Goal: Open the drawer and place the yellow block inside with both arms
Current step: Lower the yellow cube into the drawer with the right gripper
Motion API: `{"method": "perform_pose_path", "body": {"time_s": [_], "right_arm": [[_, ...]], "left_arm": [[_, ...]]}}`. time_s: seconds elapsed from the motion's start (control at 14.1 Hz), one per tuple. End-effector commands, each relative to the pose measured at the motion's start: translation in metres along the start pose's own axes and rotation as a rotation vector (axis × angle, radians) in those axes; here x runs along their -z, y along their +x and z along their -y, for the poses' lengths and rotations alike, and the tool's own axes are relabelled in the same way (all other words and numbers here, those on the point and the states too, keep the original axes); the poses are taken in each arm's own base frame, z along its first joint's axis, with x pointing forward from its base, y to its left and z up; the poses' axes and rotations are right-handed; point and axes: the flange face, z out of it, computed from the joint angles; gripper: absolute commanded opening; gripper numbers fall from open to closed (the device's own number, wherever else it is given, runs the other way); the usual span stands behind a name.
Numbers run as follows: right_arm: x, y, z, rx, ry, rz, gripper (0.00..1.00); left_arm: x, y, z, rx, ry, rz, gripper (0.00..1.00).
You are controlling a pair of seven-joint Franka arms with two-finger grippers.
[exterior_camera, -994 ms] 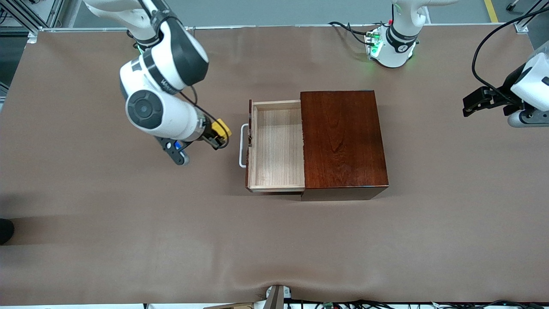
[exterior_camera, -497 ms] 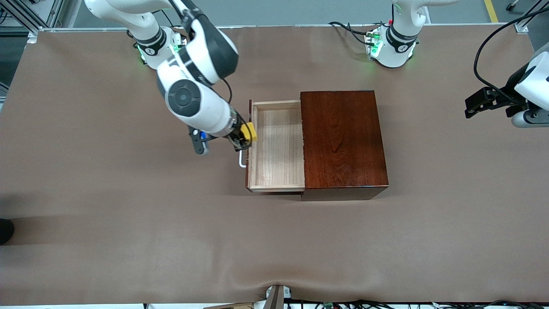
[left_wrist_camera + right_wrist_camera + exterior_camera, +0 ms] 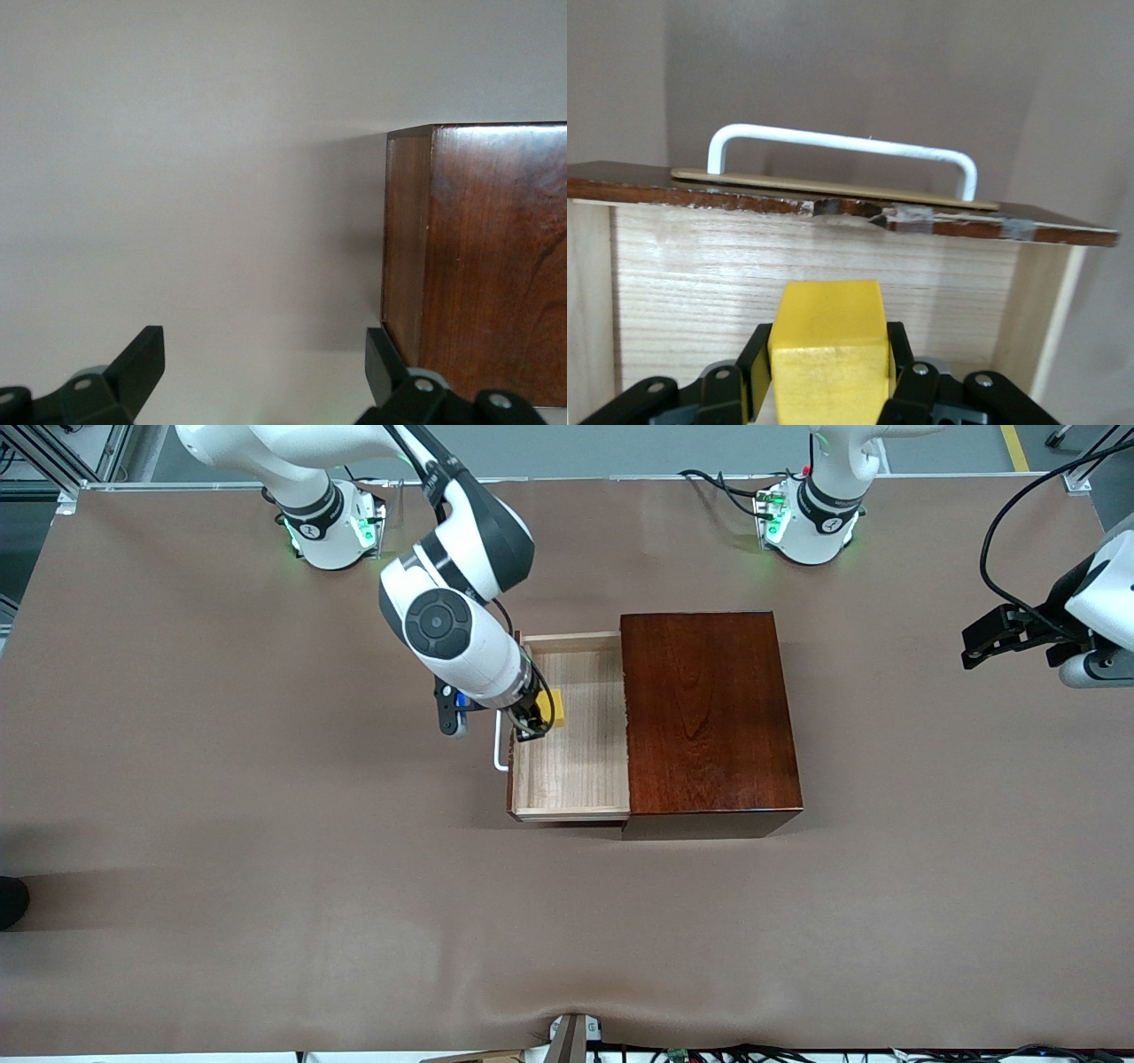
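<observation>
The yellow block, now held over the open drawer, will be let go by my right gripper on the drawer's pale-wood bottom [image 3: 564, 713] [image 3: 850, 332], close behind the drawer's panel with the white handle.
The drawer [image 3: 576, 779] is pulled out of the dark reddish-brown box [image 3: 709, 708] toward the right arm's end of the table, its white handle [image 3: 499, 755] in front. My right gripper [image 3: 542, 716] is shut on the yellow block [image 3: 556, 708] and hangs over the open drawer tray, just inside its front panel. In the right wrist view the yellow block [image 3: 828, 350] sits between the fingers, over the pale-wood floor [image 3: 815, 257], with the handle [image 3: 842, 142] past the panel. My left gripper [image 3: 983, 638] is open and waits in the air by the left arm's end of the table, its fingers [image 3: 142, 363] spread wide.
The box's corner [image 3: 478, 266] shows in the left wrist view above bare brown table. Both green-lit arm bases [image 3: 332, 527] [image 3: 802, 522] stand along the table's edge farthest from the front camera. Cables lie beside the left arm's base and along the nearest edge.
My right arm has carried the yellow block from over the bare table, across the handle, to over the drawer tray. The left gripper has barely moved.
</observation>
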Motion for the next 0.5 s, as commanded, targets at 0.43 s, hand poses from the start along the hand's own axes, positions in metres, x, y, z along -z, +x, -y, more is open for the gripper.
{"method": "perform_pose_path", "body": {"time_s": [0.43], "right_arm": [[-0.047, -0.019, -0.005, -0.004, -0.021, -0.023, 0.0]], "left_arm": [[0.006, 0.001, -0.002, -0.011, -0.009, -0.013, 1.0]]}}
